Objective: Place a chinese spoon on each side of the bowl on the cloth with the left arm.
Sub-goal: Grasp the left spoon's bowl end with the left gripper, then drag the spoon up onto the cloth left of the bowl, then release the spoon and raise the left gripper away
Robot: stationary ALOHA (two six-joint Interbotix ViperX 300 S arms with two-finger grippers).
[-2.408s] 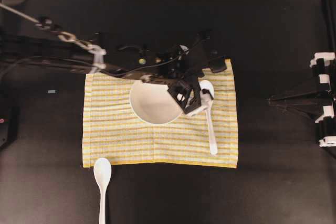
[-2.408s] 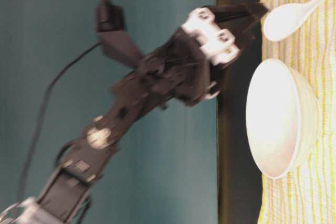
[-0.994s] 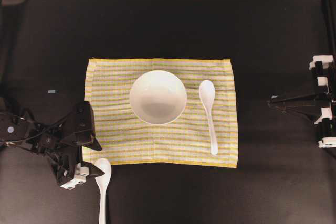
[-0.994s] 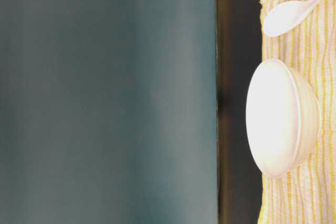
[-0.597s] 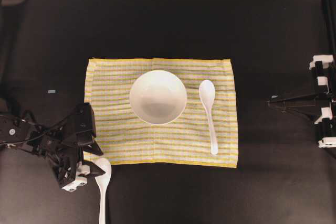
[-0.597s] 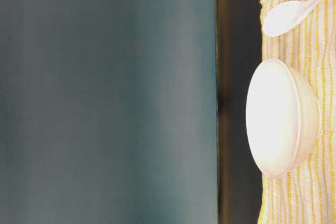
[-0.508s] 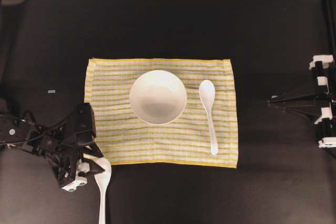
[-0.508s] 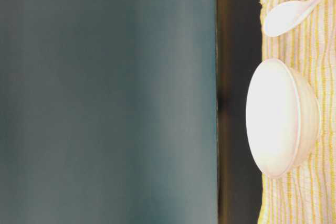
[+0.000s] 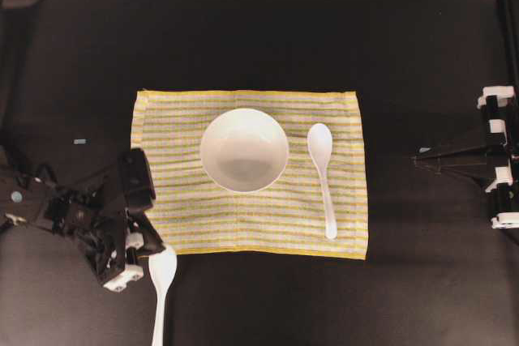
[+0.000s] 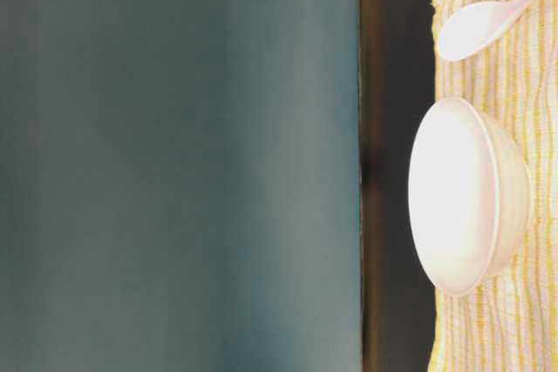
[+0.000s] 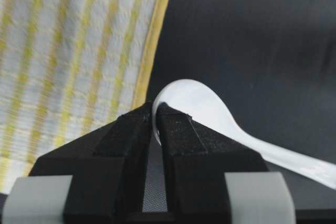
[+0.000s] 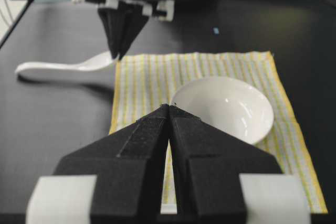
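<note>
Next, I release the white spoon from my left gripper onto the cloth, setting it down across the bowl from the other spoon (image 9: 170,169).
The white bowl (image 9: 244,150) sits on the yellow-and-white striped cloth (image 9: 243,232). One white chinese spoon (image 9: 323,176) lies on the cloth to the bowl's right, handle toward the front. A second white spoon (image 9: 161,281) is held with its bowl end up off the black table just past the cloth's front left corner. My left gripper (image 9: 152,252) is down at it. In the left wrist view, the left gripper (image 11: 157,107) is shut on the rim of that spoon's (image 11: 210,111) bowl end. My right gripper (image 12: 169,107) is shut on nothing, parked at the right (image 9: 422,154).
The black table (image 9: 259,46) stretches around the cloth, with a teal wall behind it. A small pale mark (image 9: 79,142) lies on the table left of the cloth. The right arm's base (image 9: 501,160) stands at the right edge.
My left gripper has gone from open to shut on the rim of the front left spoon. That spoon has shifted slightly. The right arm, bowl and other spoon have not moved.
</note>
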